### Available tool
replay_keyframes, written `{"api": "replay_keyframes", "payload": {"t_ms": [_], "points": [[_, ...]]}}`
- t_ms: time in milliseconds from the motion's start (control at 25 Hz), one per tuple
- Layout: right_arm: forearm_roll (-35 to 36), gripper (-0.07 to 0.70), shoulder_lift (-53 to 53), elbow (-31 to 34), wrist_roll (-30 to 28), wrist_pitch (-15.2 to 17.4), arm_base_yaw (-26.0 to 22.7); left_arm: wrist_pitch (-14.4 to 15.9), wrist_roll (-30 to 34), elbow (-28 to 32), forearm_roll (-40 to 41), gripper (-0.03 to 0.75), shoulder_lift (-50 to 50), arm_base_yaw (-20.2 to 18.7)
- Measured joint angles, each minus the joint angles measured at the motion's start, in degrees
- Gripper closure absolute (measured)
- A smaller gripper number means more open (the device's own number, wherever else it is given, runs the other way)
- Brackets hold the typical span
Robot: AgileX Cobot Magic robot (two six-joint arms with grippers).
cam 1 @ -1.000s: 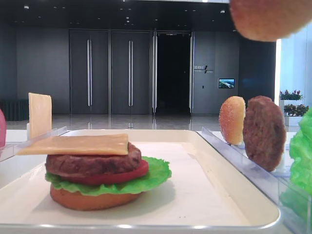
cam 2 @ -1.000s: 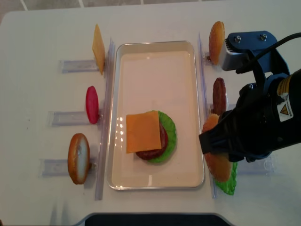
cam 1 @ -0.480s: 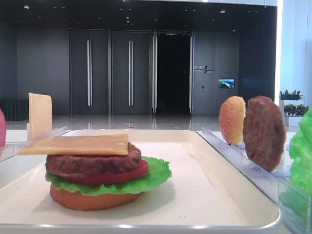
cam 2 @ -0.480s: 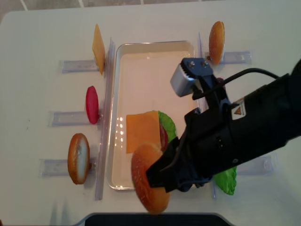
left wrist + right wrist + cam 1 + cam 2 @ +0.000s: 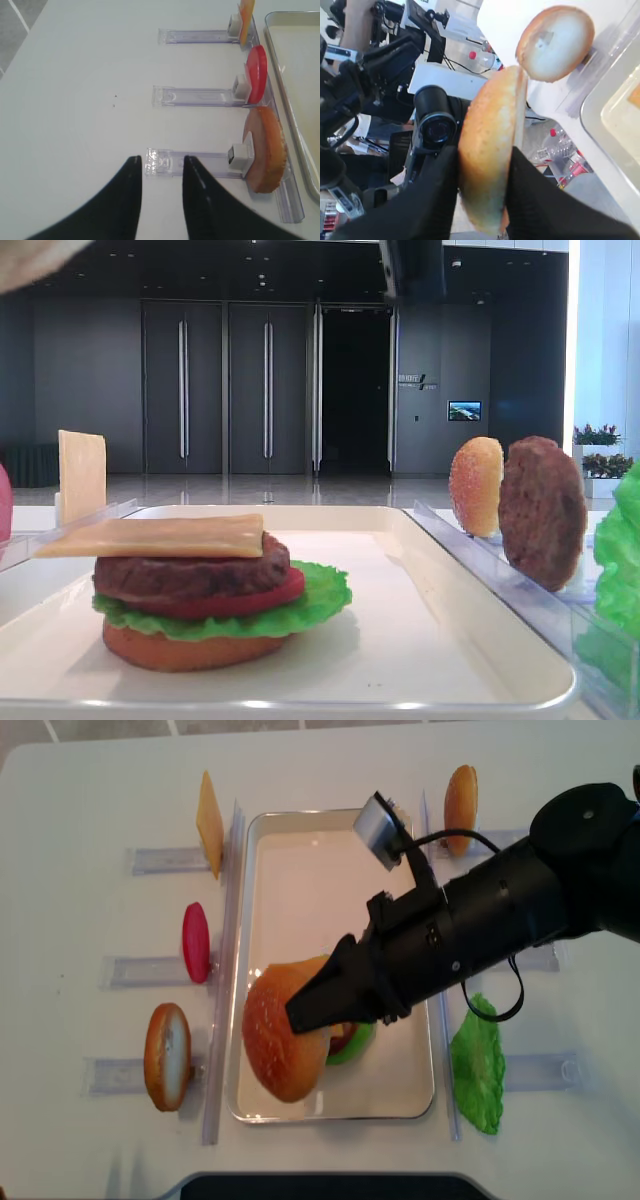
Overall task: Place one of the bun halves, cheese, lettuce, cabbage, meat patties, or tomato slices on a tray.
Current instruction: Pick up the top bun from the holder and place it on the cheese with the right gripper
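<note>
Next, I let go of the golden bun half with my right gripper on the cheese topping the stack [image 5: 311, 1005] on the cream tray.
My right gripper [image 5: 303, 1017] is shut on a golden bun half [image 5: 280, 1042], held tilted on edge above the near-left part of the cream tray [image 5: 335, 845]. The wrist view shows the bun half [image 5: 490, 145] clamped between the black fingers [image 5: 437, 192]. On the tray a stack [image 5: 195, 585] stands: bun, lettuce, tomato, patty, cheese on top. From above, its cheese, patty and lettuce [image 5: 352, 1046] show in part beneath the bun. My left gripper [image 5: 160, 162] hangs open and empty over the table, near the end of a clear rack [image 5: 192, 162].
Left racks hold a cheese slice [image 5: 209, 810], a tomato slice [image 5: 196, 942] and a bun half [image 5: 167, 1056]. On the right are another bun half [image 5: 460, 795], a meat patty [image 5: 542, 510] and a lettuce leaf [image 5: 478, 1065]. The right arm spans the tray.
The right gripper has carried the bun half from the right racks leftward, past the tray's near edge, to above the stack. The left gripper has stayed open.
</note>
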Motion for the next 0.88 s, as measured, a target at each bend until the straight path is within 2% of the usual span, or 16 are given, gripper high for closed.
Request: {"api": "replay_keyframes", "payload": {"t_ms": [160,400,640,880], "points": [[3.03,0.393,4.56,0.00,-4.10,0.91,-2.79,0.00,0.00,0.00,0.00,0.496,0.00,0.00],[8.37,0.393,8.87,0.00,-8.28,0.58,-2.96,0.00,0.00,0.00,0.00,0.496,0.00,0.00],[11.31,0.393,10.90,0.00,-10.37,-2.86,-2.96,0.00,0.00,0.00,0.00,0.496,0.00,0.00],[11.48,0.394,13.97,0.00,-11.49,-3.69,-2.96,0.00,0.00,0.00,0.00,0.496,0.00,0.00]]}}
